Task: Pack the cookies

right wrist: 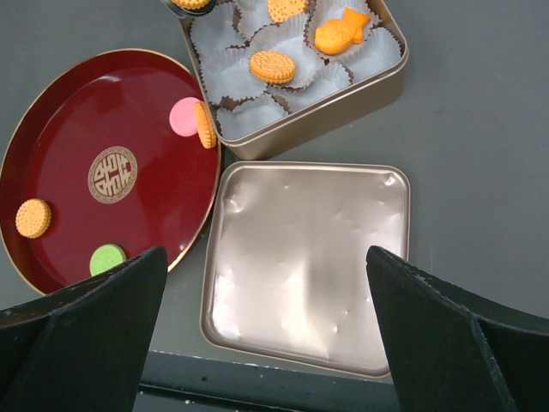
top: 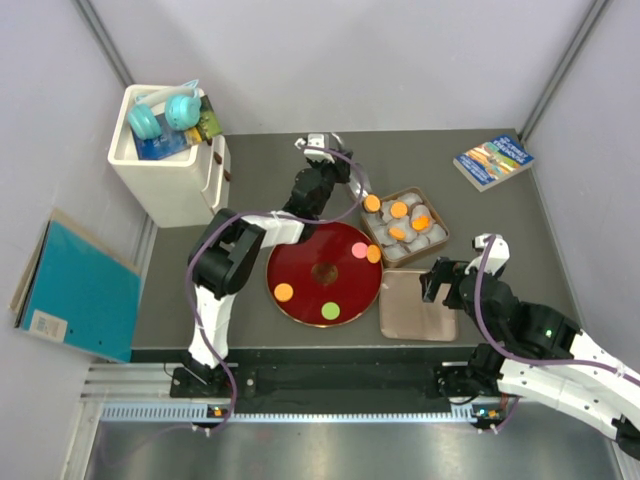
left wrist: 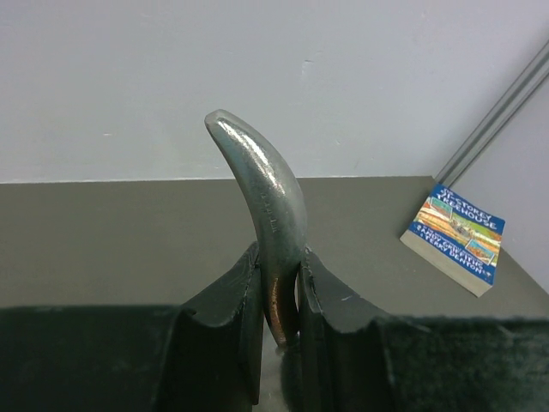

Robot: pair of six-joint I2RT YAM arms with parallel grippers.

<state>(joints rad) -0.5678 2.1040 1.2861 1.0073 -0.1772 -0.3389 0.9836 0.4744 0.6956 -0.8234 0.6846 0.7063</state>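
I should use my left gripper to set the metal scoop down on the red plate (top: 307, 284), between the plate's brown centre and the front orange cookie.
My left gripper (top: 323, 155) is shut on a metal scoop (left wrist: 268, 206), whose tip holds an orange cookie (top: 372, 203) at the far left corner of the gold tin (top: 441, 236). The tin holds white paper cups, with orange cookies (right wrist: 273, 66) and a fish-shaped one (right wrist: 340, 33) in some of them. The red plate (top: 310, 250) carries an orange cookie (top: 284, 292), a green one (top: 330, 311), a pink one (top: 359, 250) and an orange one (top: 374, 254) leaning on its rim. My right gripper (right wrist: 274, 343) is open and empty above the tin's lid (right wrist: 309, 257).
A white bin (top: 175, 175) with blue headphones stands at the back left. A book (top: 493, 160) lies at the back right, and also shows in the left wrist view (left wrist: 455, 236). A blue folder (top: 80, 290) lies off the table's left side.
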